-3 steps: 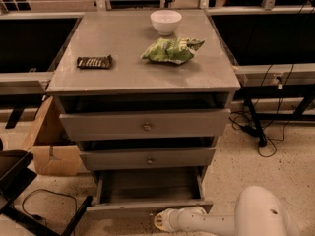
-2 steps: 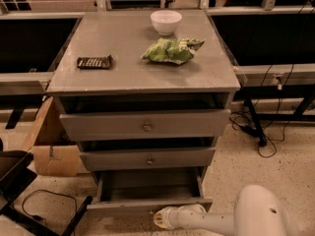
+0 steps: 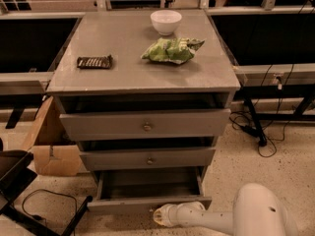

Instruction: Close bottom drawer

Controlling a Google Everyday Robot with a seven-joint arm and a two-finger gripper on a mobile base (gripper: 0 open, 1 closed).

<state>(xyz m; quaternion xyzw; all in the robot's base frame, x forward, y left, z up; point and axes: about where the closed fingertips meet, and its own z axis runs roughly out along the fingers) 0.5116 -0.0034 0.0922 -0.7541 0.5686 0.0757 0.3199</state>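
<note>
Next, my gripper releases the knob of the bottom drawer once it is closer in to the cabinet (image 3: 154, 202), at a spot below the knob of the middle drawer.
The grey cabinet has three drawers. The bottom drawer (image 3: 147, 203) is pulled out, with a slim front panel and a flat grey interior (image 3: 150, 183). My gripper (image 3: 158, 215) is at the end of the white arm (image 3: 236, 218), low at the front, right at the middle of the bottom drawer's front panel where its knob sits. The knob shows just left of the gripper tip. The middle drawer (image 3: 147, 159) and the top drawer (image 3: 145, 124) stick out slightly, each with a small round knob.
On the cabinet top (image 3: 123, 77) lie a white bowl (image 3: 166, 21), a green chip bag (image 3: 171, 49) and a dark snack bar (image 3: 94, 62). A cardboard box (image 3: 51, 151) stands left of the cabinet. Cables (image 3: 261, 132) lie on the floor to the right. A dark frame (image 3: 19, 191) is at lower left.
The bottom drawer's front panel has moved slightly inward toward the cabinet, with the gripper against it. Little else differs.
</note>
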